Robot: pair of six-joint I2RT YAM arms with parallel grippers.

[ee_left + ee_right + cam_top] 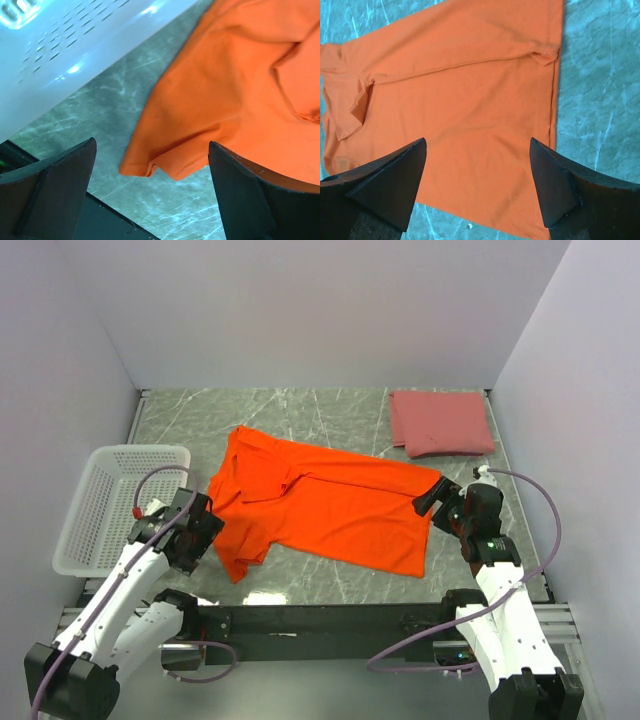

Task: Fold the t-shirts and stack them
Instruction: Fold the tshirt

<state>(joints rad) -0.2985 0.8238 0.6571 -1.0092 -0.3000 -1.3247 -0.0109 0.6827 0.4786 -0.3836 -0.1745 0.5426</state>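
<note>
The robot's right gripper will close on the near corner (415, 571) (529, 233) of the bright orange t-shirt's hem, by the front edge of the table, to fold it toward the back.
The bright orange t-shirt (320, 505) lies spread on the marble table, partly folded lengthwise, its collar end toward the left. The dusty pink t-shirt (441, 422) lies folded at the back right corner. My left gripper (208, 523) is open and empty beside the orange shirt's left sleeve (165, 160), which lies between the spread fingers (240, 195) in the left wrist view. My right gripper (436, 498) is open and empty above the shirt's right hem (547, 100), its fingers (390, 185) spread over the orange cloth (470, 125).
A white plastic mesh basket (115, 502) stands at the left edge of the table, close to my left arm; its wall shows in the left wrist view (75, 45). The black front rail (330, 620) runs along the near edge. White walls enclose the table.
</note>
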